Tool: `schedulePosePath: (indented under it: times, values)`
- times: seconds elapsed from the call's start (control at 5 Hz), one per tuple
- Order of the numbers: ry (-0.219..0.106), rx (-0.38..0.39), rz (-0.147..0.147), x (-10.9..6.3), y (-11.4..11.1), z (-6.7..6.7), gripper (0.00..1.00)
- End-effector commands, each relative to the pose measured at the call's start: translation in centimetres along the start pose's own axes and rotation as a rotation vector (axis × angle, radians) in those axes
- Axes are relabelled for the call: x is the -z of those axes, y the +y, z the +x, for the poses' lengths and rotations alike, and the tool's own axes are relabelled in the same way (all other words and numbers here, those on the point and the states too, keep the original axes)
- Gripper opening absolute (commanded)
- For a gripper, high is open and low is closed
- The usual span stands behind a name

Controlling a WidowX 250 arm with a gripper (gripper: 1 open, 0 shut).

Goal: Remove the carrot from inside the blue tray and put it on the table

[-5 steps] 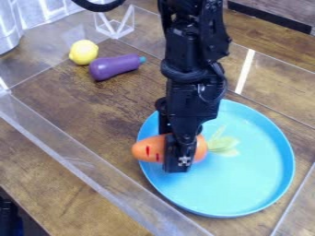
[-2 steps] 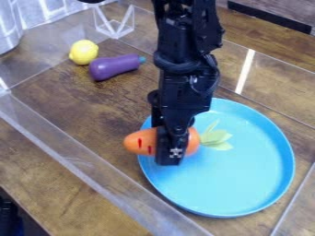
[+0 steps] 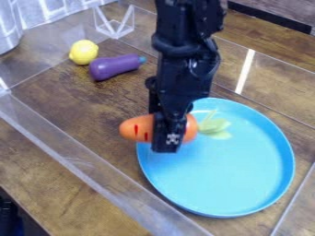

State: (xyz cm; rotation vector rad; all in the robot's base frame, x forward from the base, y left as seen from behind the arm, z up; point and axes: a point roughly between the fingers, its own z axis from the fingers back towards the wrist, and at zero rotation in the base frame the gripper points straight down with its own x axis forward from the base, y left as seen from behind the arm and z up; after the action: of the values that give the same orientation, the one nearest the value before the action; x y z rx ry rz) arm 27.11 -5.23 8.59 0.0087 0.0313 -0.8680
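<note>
The robot's gripper will release the carrot, now lifted above the blue tray's rim, on the wood table [image 3: 99, 113] between the purple eggplant and the clear edging.
The orange carrot [image 3: 138, 129] with its light green top [image 3: 215, 124] hangs in my gripper [image 3: 170, 132], lifted above the left rim of the blue tray [image 3: 240, 180]. The black jaws are shut on the carrot's middle, which they hide; the orange tip sticks out to the left over the tray's edge and the leaves to the right. The dark wood table [image 3: 74, 120] lies just left of and below the carrot.
A purple eggplant [image 3: 116, 65] and a yellow lemon [image 3: 83, 52] lie at the back left. A glossy clear edging [image 3: 74, 152] runs diagonally across the table's front left. A clear container [image 3: 114, 18] stands at the back.
The gripper has risen and shifted left with the carrot in it. The carrot's tip now reaches past the tray's left rim.
</note>
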Motion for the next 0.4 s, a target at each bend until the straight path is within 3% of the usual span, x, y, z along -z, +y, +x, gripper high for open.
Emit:
schedulePosePath:
  times: [0.0, 0.2]
  values:
    - [-0.060, -0.025, 0.072, -3.39, 1.35, -0.40, 0.00]
    - [-0.042, -0.035, 0.079, -3.88, 1.92, -1.18, 0.00]
